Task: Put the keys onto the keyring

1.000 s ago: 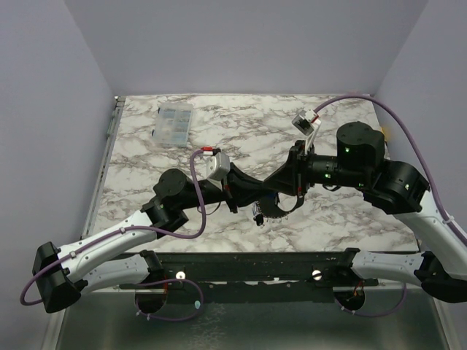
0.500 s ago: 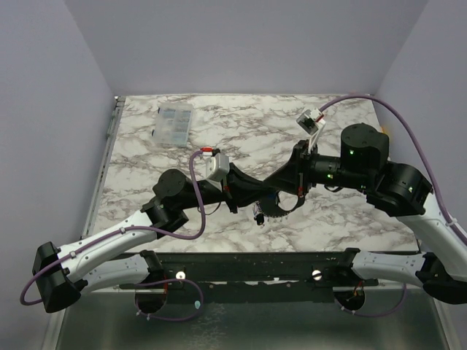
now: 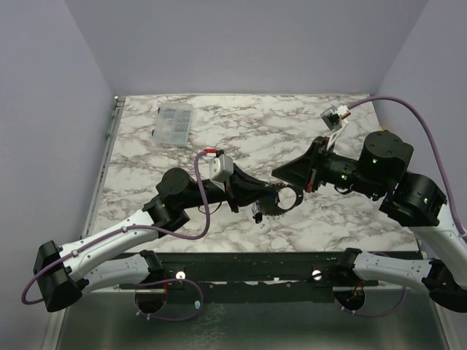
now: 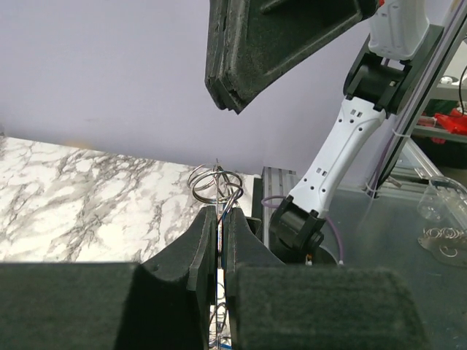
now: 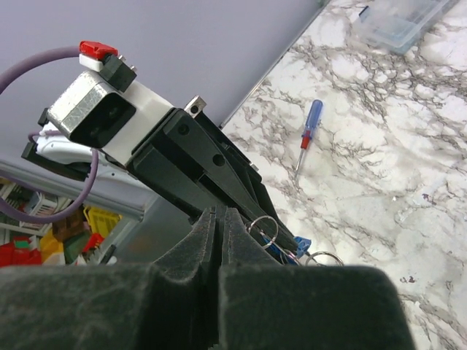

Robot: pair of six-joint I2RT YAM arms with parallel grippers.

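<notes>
The wire loop at the left gripper's fingers sits outside the shut right gripper, so the robot's right gripper needs to open, turn and grasp the loop's sides [image 5: 276, 232].
My left gripper [image 3: 271, 195] is shut on the keyring [image 3: 278, 207], a thin grey metal ring held edge-on well above the table. In the left wrist view its wire runs between the closed jaws [image 4: 219, 219], with small wire loops [image 4: 215, 182] sticking out past the tips. Keys [image 3: 257, 213] hang from the ring under the gripper; one blue key head [image 5: 303, 246] shows in the right wrist view. My right gripper [image 3: 279, 173] is shut with nothing seen in it, just right of and above the ring, apart from it. Its tips [image 5: 219, 215] point at the left gripper.
A clear plastic compartment box [image 3: 174, 122] lies at the far left of the marble table [image 3: 241, 124] and shows in the right wrist view [image 5: 401, 22]. A small blue-handled screwdriver [image 5: 310, 135] lies on the table beyond the left gripper.
My right arm has drawn back to the right, and its gripper has left the ring. My left gripper has stayed put with the keyring.
</notes>
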